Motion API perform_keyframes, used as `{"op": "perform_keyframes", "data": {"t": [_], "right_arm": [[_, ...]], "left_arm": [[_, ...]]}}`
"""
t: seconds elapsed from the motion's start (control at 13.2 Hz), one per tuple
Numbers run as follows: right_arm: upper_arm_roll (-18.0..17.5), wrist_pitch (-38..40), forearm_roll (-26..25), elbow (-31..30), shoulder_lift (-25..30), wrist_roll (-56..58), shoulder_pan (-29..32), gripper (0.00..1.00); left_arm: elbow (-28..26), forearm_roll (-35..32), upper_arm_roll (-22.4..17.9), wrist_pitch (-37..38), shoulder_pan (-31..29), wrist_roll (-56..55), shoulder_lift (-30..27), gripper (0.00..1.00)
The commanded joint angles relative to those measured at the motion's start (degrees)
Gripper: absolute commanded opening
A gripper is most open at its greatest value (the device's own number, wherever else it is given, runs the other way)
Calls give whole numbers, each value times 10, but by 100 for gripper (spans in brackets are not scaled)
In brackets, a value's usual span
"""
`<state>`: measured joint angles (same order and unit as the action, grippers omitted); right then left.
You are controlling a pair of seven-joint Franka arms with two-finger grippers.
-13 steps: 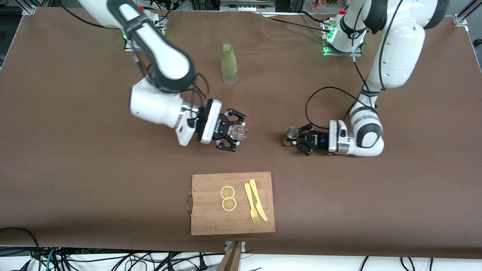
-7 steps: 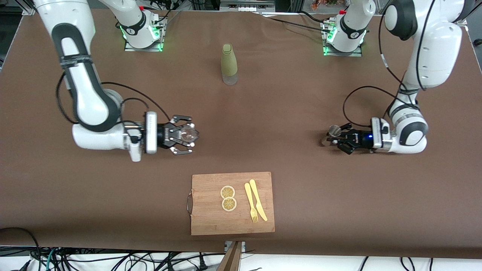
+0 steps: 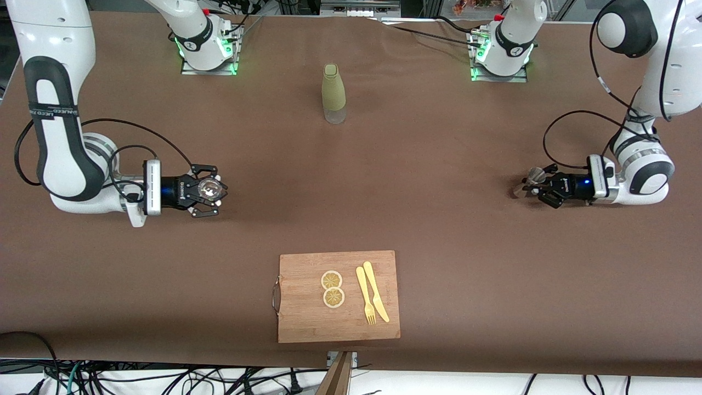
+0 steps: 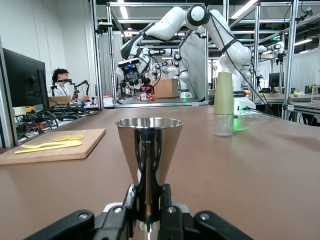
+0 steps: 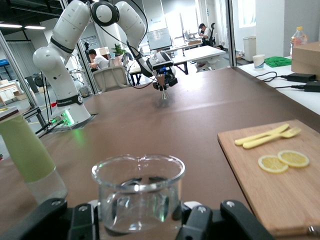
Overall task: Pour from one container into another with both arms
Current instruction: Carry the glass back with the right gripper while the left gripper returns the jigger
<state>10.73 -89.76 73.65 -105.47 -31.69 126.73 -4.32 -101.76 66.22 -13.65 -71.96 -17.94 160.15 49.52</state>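
Next, my left gripper releases the silvery metal jigger, now held upright low over the table, on the bare brown table [image 3: 524, 180] just below its black fingertips.
My right gripper [image 3: 211, 190] is shut on the small clear glass tumbler [image 3: 208, 189], low over the table toward the right arm's end. In the right wrist view the tumbler [image 5: 138, 192] stands upright between the black fingers [image 5: 200, 220]. My left gripper [image 3: 530, 184] is shut on the silvery metal jigger [image 3: 533, 176], low over the table toward the left arm's end. The left wrist view shows the jigger [image 4: 149, 145] upright, mouth up, with the gripper [image 4: 149, 206] clamped round its narrow waist. The two containers are wide apart.
A tall olive-green bottle [image 3: 333, 93] stands midway between the two arm bases. A wooden cutting board [image 3: 307, 323] lies near the table's front edge, carrying two lemon slices [image 3: 332, 289] and a yellow fork and knife [image 3: 372, 296].
Both arms have swung apart from the middle of the table, each toward its own end, carrying the tumbler and the jigger along. Both grips stay shut.
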Motion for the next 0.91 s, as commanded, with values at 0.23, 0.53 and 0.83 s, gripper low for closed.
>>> {"op": "perform_keyframes", "data": {"t": [0.23,0.53,0.83], "right_arm": [[6,12,-21,-18,-57,118,41,0],[6,11,-22,-21,-108,168,66,0],[6,-4,-21,-21,-144,221,77,0]], "left_arm": [[-12,-26,-46,25,-1,185,36,0],[-9,-26,-46,24,0,208,66,0],[-6,-26,-46,18,0,208,80,16]]}}
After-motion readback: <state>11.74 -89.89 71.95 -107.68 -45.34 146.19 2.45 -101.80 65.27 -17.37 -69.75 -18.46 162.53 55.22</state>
